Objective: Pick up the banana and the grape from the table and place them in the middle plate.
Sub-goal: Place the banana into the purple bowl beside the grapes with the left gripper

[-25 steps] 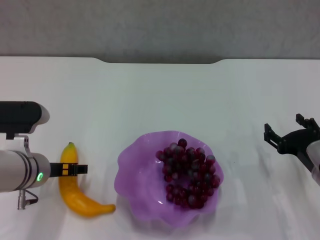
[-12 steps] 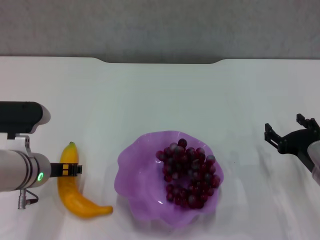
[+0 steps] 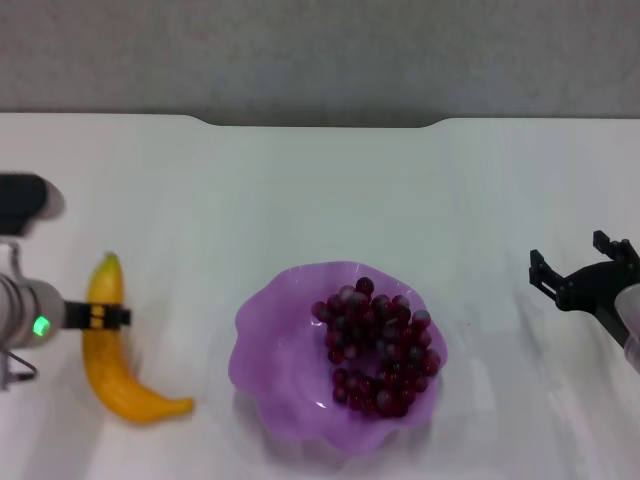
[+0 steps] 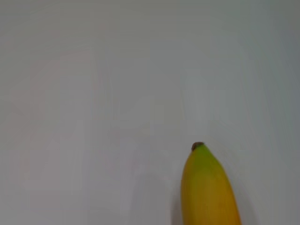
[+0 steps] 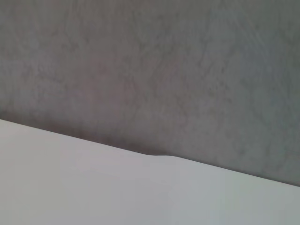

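Next, my left gripper releases the yellow banana on the empty part of the lilac plate [image 3: 311,362], next to the dark red grapes.
The yellow banana [image 3: 112,372] is at the left of the white table [image 3: 320,190], its green tip pointing away from me. My left gripper [image 3: 103,317] is closed across the banana's upper half. The left wrist view shows only the banana's tip end [image 4: 206,190] over bare table. The bunch of dark red grapes [image 3: 377,348] lies in the lilac scalloped plate [image 3: 268,330] at the front middle. My right gripper [image 3: 583,277] is open and empty, right of the plate.
The table's far edge has a shallow notch [image 3: 320,122] with a grey wall behind it. The right wrist view shows that table edge [image 5: 154,157] and the wall only.
My left gripper has moved left, away from the plate, and the banana has moved with it. The right arm, the grapes and the plate have not moved.
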